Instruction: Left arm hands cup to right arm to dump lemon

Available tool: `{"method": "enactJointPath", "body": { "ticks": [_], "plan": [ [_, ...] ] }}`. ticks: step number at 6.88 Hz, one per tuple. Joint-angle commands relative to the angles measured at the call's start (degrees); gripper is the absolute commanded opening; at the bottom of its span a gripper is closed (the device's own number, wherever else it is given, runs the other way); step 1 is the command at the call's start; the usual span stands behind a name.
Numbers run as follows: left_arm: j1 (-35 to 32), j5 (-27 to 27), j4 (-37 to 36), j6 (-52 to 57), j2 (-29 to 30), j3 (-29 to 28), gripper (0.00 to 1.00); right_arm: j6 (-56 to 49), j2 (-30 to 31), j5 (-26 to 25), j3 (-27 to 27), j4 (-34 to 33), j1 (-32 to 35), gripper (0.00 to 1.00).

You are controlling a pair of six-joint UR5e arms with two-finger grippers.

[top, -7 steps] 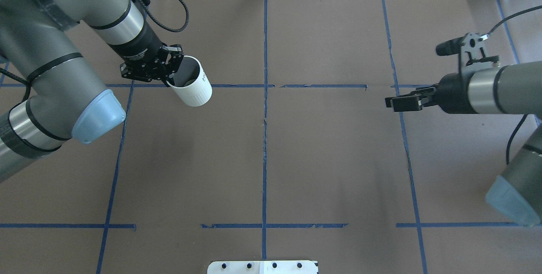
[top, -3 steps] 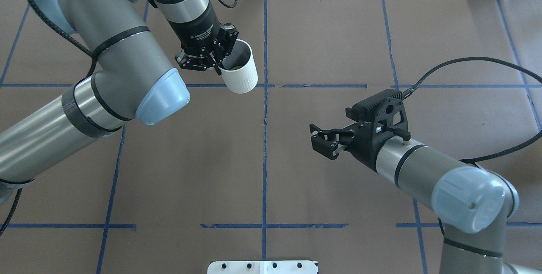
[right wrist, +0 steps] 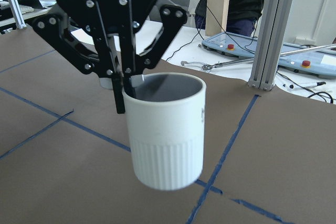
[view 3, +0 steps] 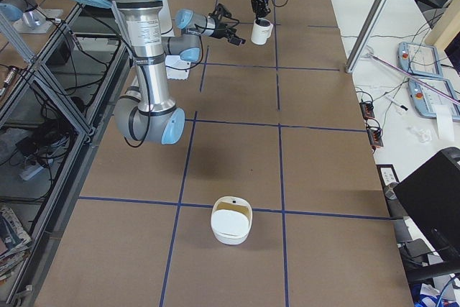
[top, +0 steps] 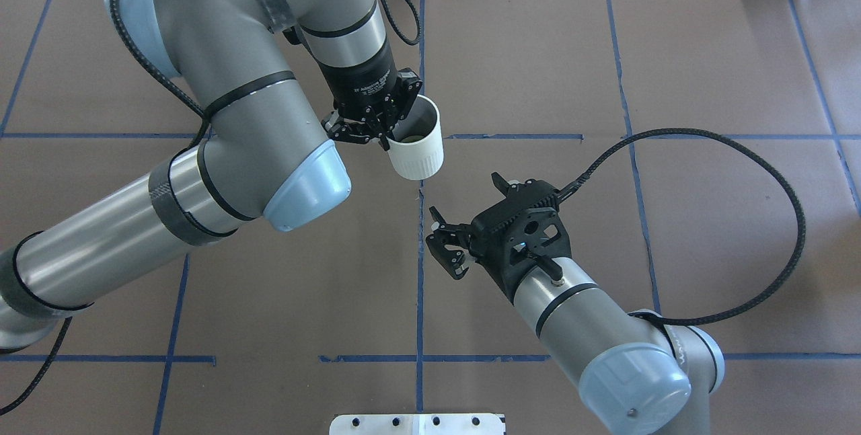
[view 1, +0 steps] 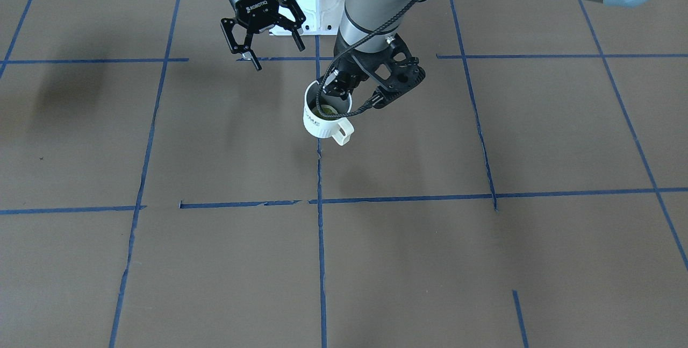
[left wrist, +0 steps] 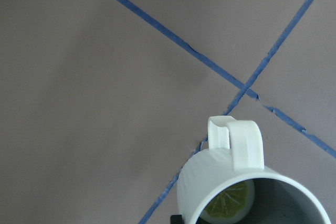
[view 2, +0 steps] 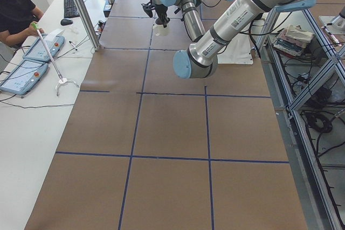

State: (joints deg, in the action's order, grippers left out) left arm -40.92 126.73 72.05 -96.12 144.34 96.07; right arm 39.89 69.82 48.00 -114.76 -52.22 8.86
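Note:
The cup is still in my left gripper's fingers. My left gripper will let go of it once my right gripper has it, above the blue tape by the white plate (view 1: 294, 69).
The cream-white cup (top: 418, 149) hangs above the table's centre tape line, upright, and my left gripper (top: 390, 134) is shut on its rim wall. In the front-facing view the cup (view 1: 322, 122) has its handle turned away from the robot. The lemon (left wrist: 229, 203) lies inside the cup (left wrist: 231, 166). My right gripper (top: 440, 243) is open and holds nothing, a short way nearer the robot than the cup. It shows again as the right gripper (view 1: 278, 57) in the front view. The right wrist view faces the cup (right wrist: 168, 135), with the left gripper (right wrist: 123, 95) pinching its rim.
Blue tape lines (top: 420, 287) divide the brown table cover. A white lidded container (view 3: 231, 224) stands near the table's end on the robot's right. A person (view 2: 16, 12) sits at a side bench with control tablets (view 2: 24, 74).
The left arm has carried the cup rightward to the centre line. The right arm has swung in from the right and now points at the cup, its gripper still open.

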Motion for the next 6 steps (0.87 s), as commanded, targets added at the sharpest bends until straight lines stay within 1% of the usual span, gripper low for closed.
{"method": "enactJointPath", "body": {
  "ticks": [1,2,3,6],
  "plan": [
    [2.0,1.5,-0.2,-1.4,0.9,1.0,0.0,-0.9,-1.7,-4.0,3.0,0.1,-0.6,1.0],
    [2.0,2.7,-0.2,-1.5,0.9,1.5,0.0,-0.9,-3.3,-4.0,3.8,0.0,-0.6,1.0],
    [2.0,3.6,-0.2,-1.5,0.9,2.0,0.01,-0.9,-3.4,-4.0,4.4,0.1,-0.6,1.0],
    [2.1,3.7,-0.2,-1.5,0.9,2.8,0.02,-1.1,-3.5,-3.9,4.3,0.2,-0.4,1.0]
  ]
}}
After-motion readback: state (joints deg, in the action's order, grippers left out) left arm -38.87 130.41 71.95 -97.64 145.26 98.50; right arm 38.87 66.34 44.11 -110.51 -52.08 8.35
